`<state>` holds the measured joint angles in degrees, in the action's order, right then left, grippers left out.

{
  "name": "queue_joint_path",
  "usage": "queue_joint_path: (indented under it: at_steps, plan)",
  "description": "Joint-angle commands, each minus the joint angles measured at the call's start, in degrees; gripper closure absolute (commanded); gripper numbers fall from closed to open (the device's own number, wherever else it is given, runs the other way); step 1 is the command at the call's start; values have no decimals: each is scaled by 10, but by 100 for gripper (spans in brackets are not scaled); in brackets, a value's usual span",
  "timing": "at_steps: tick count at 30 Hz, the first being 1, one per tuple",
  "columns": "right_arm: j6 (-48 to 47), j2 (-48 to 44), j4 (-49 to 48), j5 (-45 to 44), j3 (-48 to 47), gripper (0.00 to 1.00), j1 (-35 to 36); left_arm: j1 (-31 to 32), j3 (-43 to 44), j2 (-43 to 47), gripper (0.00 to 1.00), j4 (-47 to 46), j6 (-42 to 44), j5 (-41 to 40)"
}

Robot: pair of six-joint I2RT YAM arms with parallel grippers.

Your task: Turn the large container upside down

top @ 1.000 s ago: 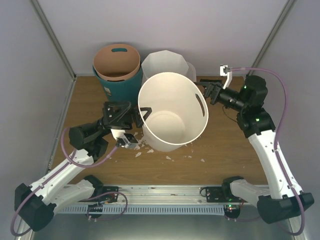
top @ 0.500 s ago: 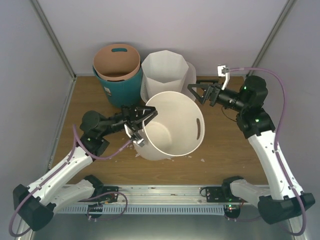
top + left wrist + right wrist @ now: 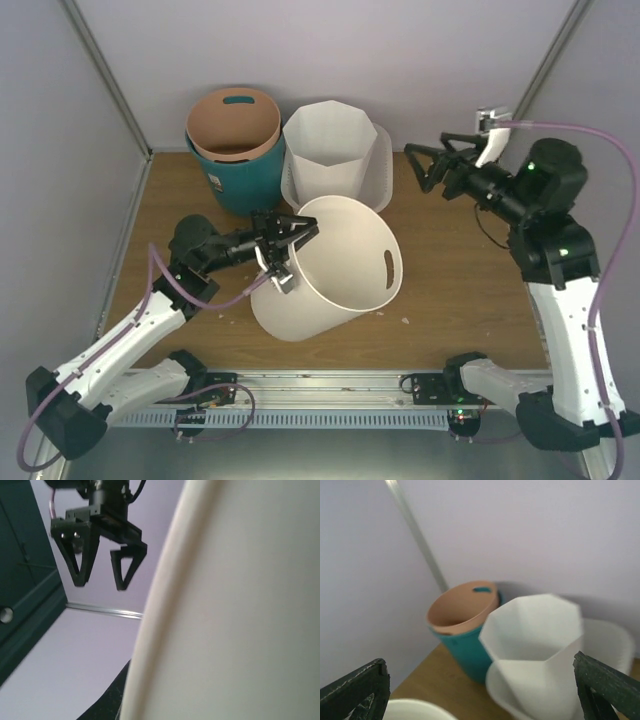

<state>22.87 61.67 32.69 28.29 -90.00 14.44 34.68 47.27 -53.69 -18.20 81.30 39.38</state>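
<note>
Next, my left gripper releases the tall round white bin on the bare wood [image 3: 437, 275] in front of my right gripper.
A wide white perforated tub stands at the back of the table with the tall octagonal white bin [image 3: 330, 145] inside it, mostly hiding it. In the right wrist view the tub [image 3: 615, 642] shows behind and under the octagonal bin [image 3: 535, 640]. My left gripper [image 3: 289, 238] is shut on the left rim of a tall round white bin [image 3: 330, 290], which leans toward the back right, its base to the front left. That rim [image 3: 150, 630] and the bin's wall fill the right part of the left wrist view. My right gripper [image 3: 415, 168] hangs open in the air, right of the tub, holding nothing.
A teal bin with a tan lining [image 3: 235, 140] stands at the back left, touching the octagonal bin. Small white crumbs [image 3: 405, 320] lie on the wooden table [image 3: 460, 290]. Grey walls close in the left, back and right sides.
My left gripper closed on the round bin's rim and the bin tipped with its mouth toward the back right, its base swinging toward the front left. The right gripper drew back up to the right.
</note>
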Motion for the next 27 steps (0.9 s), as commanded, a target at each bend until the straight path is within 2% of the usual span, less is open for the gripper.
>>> queue_joint_path:
  at_steps: [1, 7, 16, 21, 27]
  plan:
    - [-58, -13, 107, -189, -67, 0, 2, 23, 69, -20, 100, -49, -168, -29]
    - [-87, -34, 135, -333, -116, 0, 2, 39, 134, -89, 100, -62, -454, -74]
    - [-119, -26, 193, -442, -181, 0, 2, 52, 318, -268, 100, 17, -882, -122]
    - [-140, -32, 194, -541, -223, 0, 2, 58, 361, -346, 100, 64, -1010, -123]
    - [-151, -42, 207, -592, -250, 0, 2, 93, 309, -363, 100, 67, -1084, -123]
